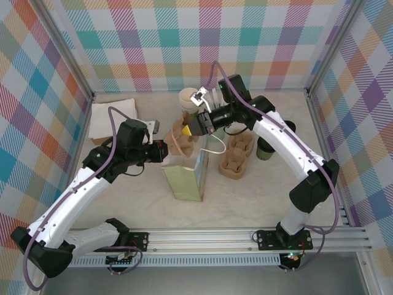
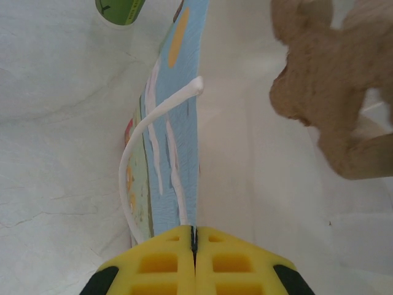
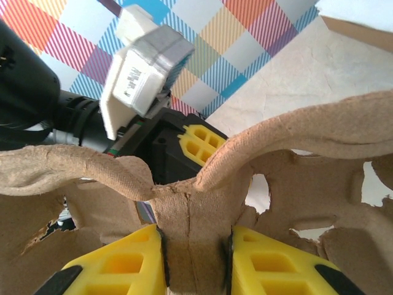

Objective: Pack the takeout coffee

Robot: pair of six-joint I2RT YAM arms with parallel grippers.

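Observation:
The white handle runs under my left gripper's fingers at the bag's rim. I should open them and pinch the bag's rim nearer the bag's front corner (image 1: 164, 166), clear of the handle.
The takeout coffee (image 1: 265, 149), an olive-green cup with a dark lid, stands on the table right of the middle. A tall paper bag (image 1: 184, 175) stands open in the centre. My left gripper (image 1: 161, 152) is shut on its top edge. In the left wrist view the yellow jaws (image 2: 194, 230) pinch the light-blue bag wall (image 2: 181, 141) beside its white handle (image 2: 132, 166). My right gripper (image 1: 196, 126) is shut on a brown pulp cup carrier (image 1: 181, 138) held over the bag's far side. It clamps the carrier's centre post (image 3: 196, 246).
A second pulp carrier (image 1: 238, 153) lies between the bag and the coffee. A cream-rimmed cup (image 1: 186, 96) stands at the back behind the held carrier. Napkins (image 1: 113, 117) lie at the back left. Checked walls close in three sides.

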